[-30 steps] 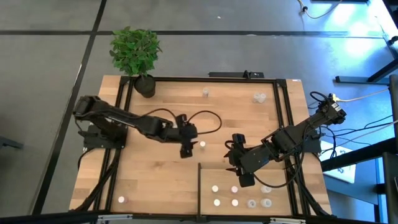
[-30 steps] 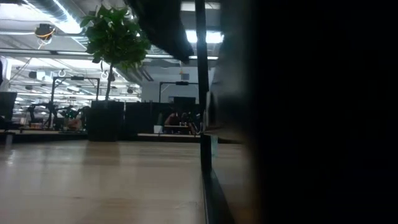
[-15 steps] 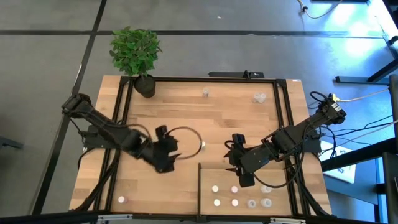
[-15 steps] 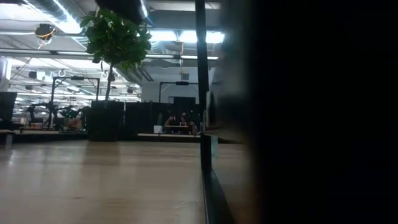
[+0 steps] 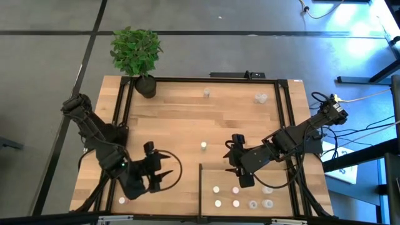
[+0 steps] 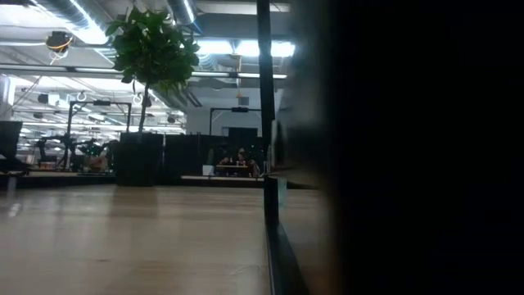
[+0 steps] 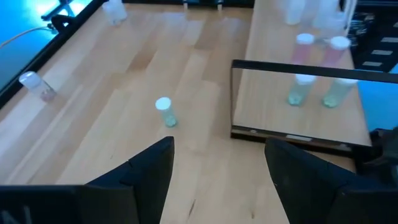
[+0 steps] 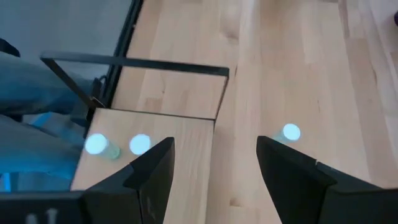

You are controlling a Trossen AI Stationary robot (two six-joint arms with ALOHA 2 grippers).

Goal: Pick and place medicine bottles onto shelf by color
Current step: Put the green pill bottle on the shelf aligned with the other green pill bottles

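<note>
A lone medicine bottle is on the table's middle planks. Next, my right gripper goes to it and closes around the bottle's white cap point(image 5: 204, 144) point(image 8: 290, 132).
One white-capped medicine bottle point(image 5: 203, 146) point(image 7: 164, 112) stands alone on its base on the table's middle planks. Several more bottles point(image 5: 236, 203) stand on the pale shelf point(image 5: 278, 178) at the near right; pinkish and greenish ones point(image 7: 300, 81) show in the left wrist view. My left gripper point(image 5: 164, 176) point(image 7: 217, 174) hangs open and empty above the near-left part of the table, pointing toward the lone bottle. My right gripper point(image 5: 232, 164) point(image 8: 214, 168) hangs open and empty by the shelf's far-left corner point(image 8: 214, 121).
A potted plant point(image 5: 139, 56) stands at the far-left corner. Loose bottles rest near the far edge point(image 5: 206, 93) point(image 5: 260, 97), and one point(image 5: 122, 200) at the near left. A thin black frame point(image 7: 298, 67) rises along the shelf's left edge. The lone bottle stands between my two grippers.
My left gripper has swung from beside the lone bottle at the table's middle toward the near-left corner, turning as it went and staying open. The bottle stands where it was.
</note>
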